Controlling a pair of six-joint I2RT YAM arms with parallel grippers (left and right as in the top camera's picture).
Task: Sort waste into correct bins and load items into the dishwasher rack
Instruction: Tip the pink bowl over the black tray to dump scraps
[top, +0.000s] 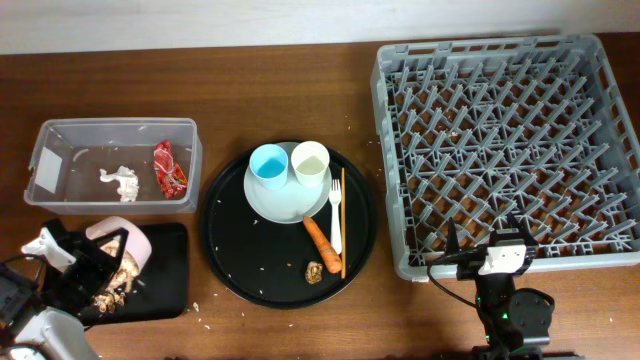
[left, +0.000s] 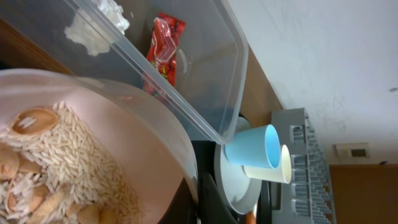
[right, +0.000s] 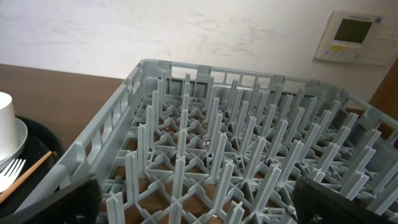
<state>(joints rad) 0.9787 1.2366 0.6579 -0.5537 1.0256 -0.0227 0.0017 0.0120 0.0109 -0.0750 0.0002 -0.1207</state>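
I need to use my left gripper to set the pale pink bowl, now tilted over the shallow black tray, down on the round black tray (top: 240, 231), between plate and shallow tray.
My left gripper (top: 98, 258) is shut on the rim of the pale pink bowl (top: 132, 240), tilted over the shallow black tray (top: 165, 282). Food scraps (top: 120, 282) lie on that tray, and more fill the bowl (left: 56, 155). The clear tub (top: 110, 124) holds the red wrapper (top: 167, 167) and the white tissue (top: 120, 182). The plate (top: 275, 202) carries the blue cup (top: 268, 163) and the cream cup (top: 310, 160). Fork (top: 335, 215), chopsticks (top: 343, 220), carrot (top: 320, 237) and brown lump (top: 314, 270) lie beside it. My right gripper (top: 488, 235) is open and empty at the front edge of the grey rack (top: 490, 44).
The plate, cups, fork, chopsticks, carrot and lump all sit on a big round black tray (top: 235, 250) between the bins and the rack. Crumbs dot that tray and the brown table. The rack holds no items.
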